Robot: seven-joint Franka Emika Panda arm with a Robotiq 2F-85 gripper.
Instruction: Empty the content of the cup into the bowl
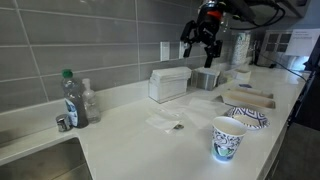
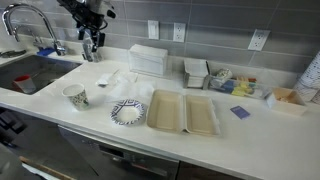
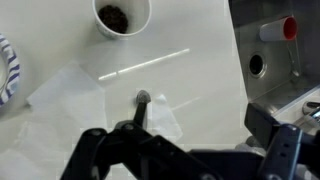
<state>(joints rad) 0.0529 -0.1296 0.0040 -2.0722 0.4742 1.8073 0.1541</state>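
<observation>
The white paper cup is next for my gripper, which should go to it and close on the cup's rim [image 1: 213,122] [image 3: 143,28], on the side toward the gray tiles.
The cup [image 1: 228,138] is a white paper cup with a teal print, standing upright near the counter's front edge, also seen at cup [image 2: 76,96]. From the wrist view the cup [image 3: 122,17] holds dark bits. The bowl [image 1: 246,118], white with a blue patterned rim, sits beside it; bowl [image 2: 128,112], and a sliver of the bowl [image 3: 5,70] shows at the left edge. My gripper [image 1: 205,42] hangs high above the counter, open and empty, well apart from the cup; gripper [image 2: 92,38], gripper [image 3: 182,140].
A dark bottle with a green cap [image 1: 72,98] stands by the sink [image 2: 25,75]. A tan tray [image 2: 182,112] lies next to the bowl. White paper napkins and a metal spoon lie on the counter. A napkin box [image 1: 169,84] stands by the wall.
</observation>
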